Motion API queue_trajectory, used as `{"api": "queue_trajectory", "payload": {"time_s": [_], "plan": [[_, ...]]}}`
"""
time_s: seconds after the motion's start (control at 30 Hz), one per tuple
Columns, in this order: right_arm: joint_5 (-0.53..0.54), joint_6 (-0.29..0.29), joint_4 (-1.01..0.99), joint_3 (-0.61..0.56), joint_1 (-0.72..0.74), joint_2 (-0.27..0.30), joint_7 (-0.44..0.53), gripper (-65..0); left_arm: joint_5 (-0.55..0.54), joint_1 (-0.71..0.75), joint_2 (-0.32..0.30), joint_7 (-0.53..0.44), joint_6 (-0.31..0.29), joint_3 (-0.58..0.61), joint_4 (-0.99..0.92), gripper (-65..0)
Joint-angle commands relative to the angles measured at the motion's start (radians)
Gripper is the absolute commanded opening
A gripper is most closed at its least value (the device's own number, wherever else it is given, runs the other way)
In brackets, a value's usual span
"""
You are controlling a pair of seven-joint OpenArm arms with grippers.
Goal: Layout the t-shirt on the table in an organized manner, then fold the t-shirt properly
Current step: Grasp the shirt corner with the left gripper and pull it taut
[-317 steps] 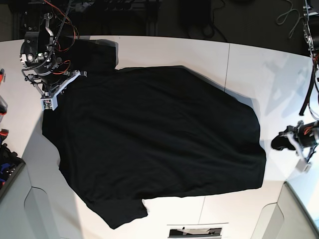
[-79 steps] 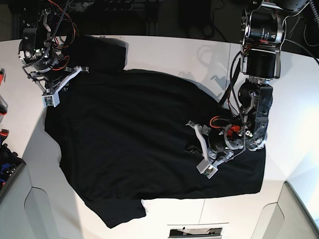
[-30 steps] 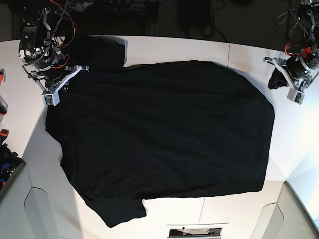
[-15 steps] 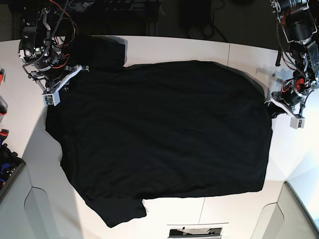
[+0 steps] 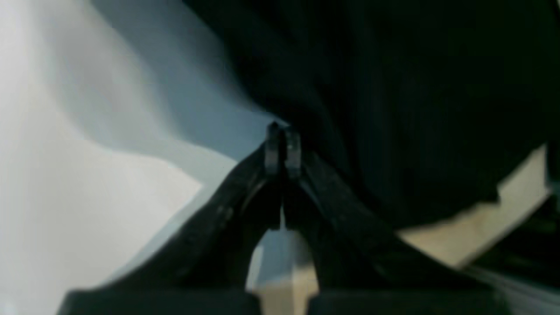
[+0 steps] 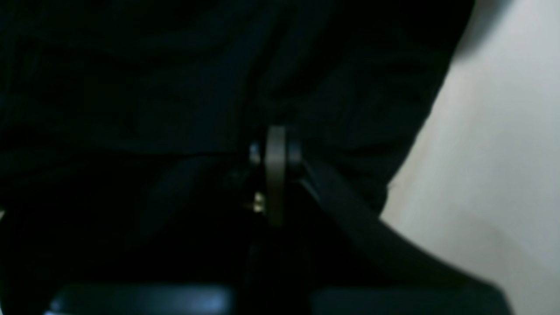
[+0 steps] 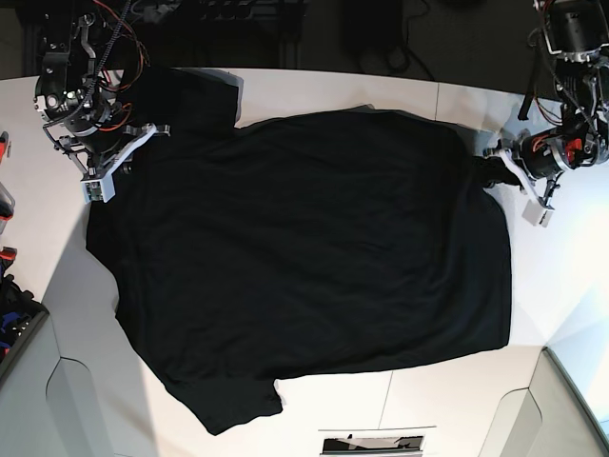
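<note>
The t-shirt's near edge still bulges toward my base and my shut left gripper has no cloth between its fingers, so next I should bring that gripper back in over the shirt to work the edge (image 7: 438, 118) straight.
The black t-shirt (image 7: 304, 257) lies spread out across the white table (image 7: 333, 90), with one sleeve at the far left and one at the near left. My left gripper (image 7: 491, 172) is at the shirt's far right corner, shut with no cloth between its fingers. In the left wrist view its fingertips (image 5: 282, 140) meet at the rim of the t-shirt (image 5: 415, 109), above the table (image 5: 65, 175). My right gripper (image 7: 133, 171) is shut on the shirt's far left shoulder. The right wrist view shows its closed tips (image 6: 275, 153) buried in the t-shirt (image 6: 153, 87). No print shows.
A dark bin (image 7: 14, 328) with coloured items sits at the left edge, with red parts (image 7: 5, 205) above it. Cables and dark frames line the back. A thin seam (image 7: 436, 105) crosses the table. A small card (image 7: 371, 443) lies at the near edge.
My left gripper has swung inward and toward the far edge, without holding the shirt's right corner. The right arm has stayed put.
</note>
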Motion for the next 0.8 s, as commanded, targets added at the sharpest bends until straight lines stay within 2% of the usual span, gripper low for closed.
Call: {"api": "queue_trajectory", "payload": {"time_s": [0.0, 0.2, 0.3, 0.4, 0.57, 0.77], "plan": [[0.001, 0.011, 0.003, 0.001, -0.003, 0.005, -0.029, -65.0, -0.017, 0.009, -0.034, -0.008, -0.008, -0.008, 0.037, -65.0], [0.001, 0.011, 0.003, 0.001, -0.003, 0.005, -0.028, -65.0, -0.074, 0.091, -0.107, 0.016, -0.008, -0.01, 0.108, -65.0], [0.001, 0.011, 0.003, 0.001, -0.003, 0.005, -0.024, -65.0, -0.145, 0.121, -0.107, 0.089, -0.008, -0.01, 0.154, -65.0], [0.001, 0.011, 0.003, 0.001, -0.003, 0.005, -0.021, -65.0, -0.189, 0.162, -0.108, 0.108, -0.008, -0.01, 0.23, -65.0], [0.001, 0.011, 0.003, 0.001, -0.003, 0.005, -0.018, -65.0, -0.19, 0.213, -0.105, 0.09, -0.008, -0.009, 0.348, -65.0], [0.001, 0.011, 0.003, 0.001, -0.003, 0.005, -0.014, -65.0, -0.1, 0.222, -0.07, 0.058, -0.008, -0.009, 0.352, -65.0]]}}
